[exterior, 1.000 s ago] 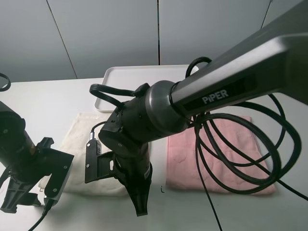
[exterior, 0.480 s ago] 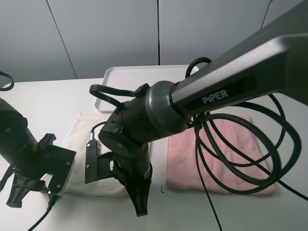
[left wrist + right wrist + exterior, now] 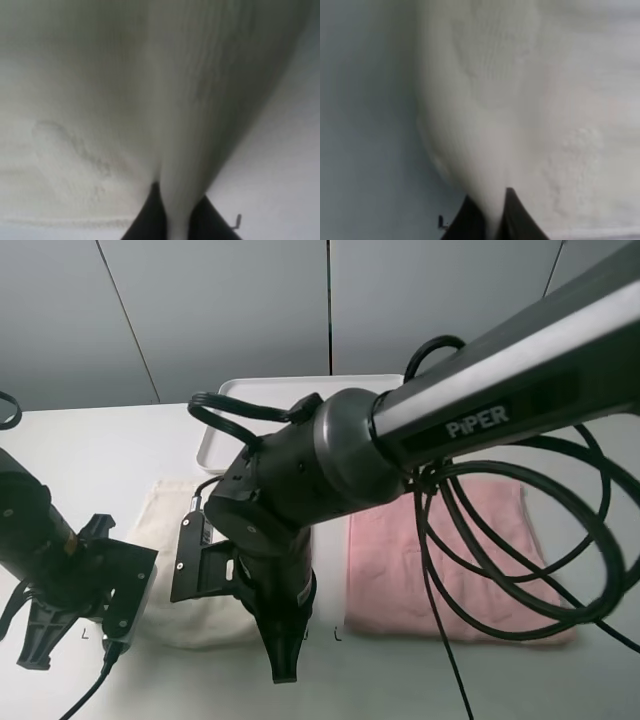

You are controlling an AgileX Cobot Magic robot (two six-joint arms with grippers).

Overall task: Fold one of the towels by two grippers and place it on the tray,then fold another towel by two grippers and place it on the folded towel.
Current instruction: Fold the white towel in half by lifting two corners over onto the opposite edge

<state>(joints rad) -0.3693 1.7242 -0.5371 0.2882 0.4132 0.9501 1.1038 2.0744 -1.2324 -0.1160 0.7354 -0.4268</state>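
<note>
I should release the cream towel's near corner on top of its far corner (image 3: 167,487), close to the white tray, with my left gripper.
The cream towel (image 3: 165,530) lies on the table's left half, mostly hidden behind both arms. My left gripper (image 3: 75,625) is at its near left corner, and in the left wrist view the black fingers (image 3: 145,217) are shut on a pinched ridge of cream towel (image 3: 175,150). My right gripper (image 3: 285,660) is at the near right corner, its fingers (image 3: 470,220) likewise shut on a fold of cream towel (image 3: 490,125). The pink towel (image 3: 470,560) lies flat to the right. The white tray (image 3: 260,405) sits behind the towels.
Thick black cables (image 3: 540,540) from the right arm loop over the pink towel. The right arm's bulky body (image 3: 300,480) crosses the middle and hides part of the tray. A grey wall (image 3: 230,310) stands behind the table.
My left gripper has gone from open to shut on the cream towel's near left corner. The right arm's forearm shifted slightly right, and the towel's near edge has bunched up a little.
</note>
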